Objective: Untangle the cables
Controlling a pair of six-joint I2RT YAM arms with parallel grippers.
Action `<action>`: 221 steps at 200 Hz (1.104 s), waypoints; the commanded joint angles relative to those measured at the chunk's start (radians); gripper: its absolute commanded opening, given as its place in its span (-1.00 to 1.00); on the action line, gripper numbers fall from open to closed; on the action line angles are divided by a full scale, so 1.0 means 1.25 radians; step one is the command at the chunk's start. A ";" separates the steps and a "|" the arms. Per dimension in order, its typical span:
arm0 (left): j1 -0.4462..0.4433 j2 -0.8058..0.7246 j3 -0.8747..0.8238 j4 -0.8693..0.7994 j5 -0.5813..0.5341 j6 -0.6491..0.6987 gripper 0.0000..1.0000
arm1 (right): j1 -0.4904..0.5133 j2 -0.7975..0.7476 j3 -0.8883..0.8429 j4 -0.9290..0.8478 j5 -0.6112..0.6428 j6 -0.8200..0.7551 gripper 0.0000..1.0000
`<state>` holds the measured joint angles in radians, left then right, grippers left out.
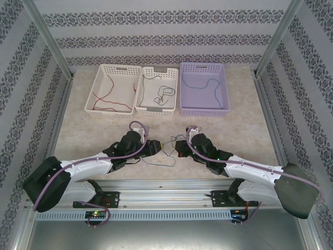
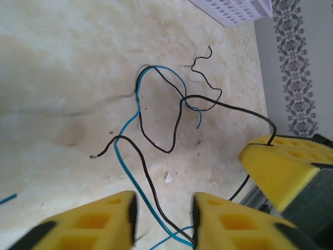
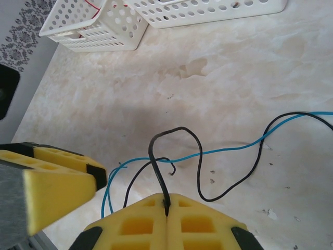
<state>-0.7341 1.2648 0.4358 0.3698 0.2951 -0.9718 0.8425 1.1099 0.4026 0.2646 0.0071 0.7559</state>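
The left gripper has both the black and blue cables running through its open fingers, so it should pinch the blue cable alone [image 2: 137, 187] and pull it away.
A thin black cable [image 2: 179, 117] and a blue cable [image 2: 137, 104] lie tangled in loops on the table between my two grippers. My left gripper [image 2: 164, 213] is open, and both strands run through the gap between its yellow fingers without being pinched. My right gripper [image 3: 166, 202] is shut on the black cable [image 3: 200, 156], which rises from the fingertips in a tall loop. The blue cable [image 3: 229, 149] crosses behind that loop. From above, the left gripper [image 1: 157, 147] and right gripper [image 1: 178, 148] face each other closely over the tangle [image 1: 167, 154].
Three baskets stand at the back. A white basket [image 1: 93, 88] holds a red cable, a white basket [image 1: 156, 109] holds a black cable, and a lavender basket [image 1: 203, 110] holds a blue cable. The right gripper's finger [image 2: 281, 161] sits close beside my left fingers.
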 commanded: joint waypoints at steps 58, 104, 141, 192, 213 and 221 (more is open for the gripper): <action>-0.010 0.063 0.002 0.090 0.046 -0.021 -0.49 | 0.006 -0.012 -0.015 0.006 0.000 -0.002 -1.00; -0.009 0.033 0.012 0.032 0.029 -0.002 -0.76 | 0.006 -0.015 -0.015 0.000 0.006 0.001 -1.00; -0.009 -0.013 0.011 -0.024 0.002 0.017 -0.52 | 0.006 -0.024 -0.021 -0.005 0.015 0.004 -1.00; -0.009 -0.052 0.008 -0.062 -0.012 0.029 -0.50 | 0.006 -0.031 -0.022 -0.009 0.019 0.010 -1.00; -0.009 -0.041 0.005 -0.053 0.000 0.025 -0.38 | 0.006 -0.031 -0.020 -0.009 0.015 0.011 -1.00; -0.009 -0.040 0.004 -0.056 0.001 0.024 -0.30 | 0.006 -0.032 -0.021 -0.009 0.014 0.011 -1.00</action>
<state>-0.7341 1.2129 0.4358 0.3225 0.2989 -0.9619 0.8425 1.0870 0.3874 0.2550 0.0109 0.7597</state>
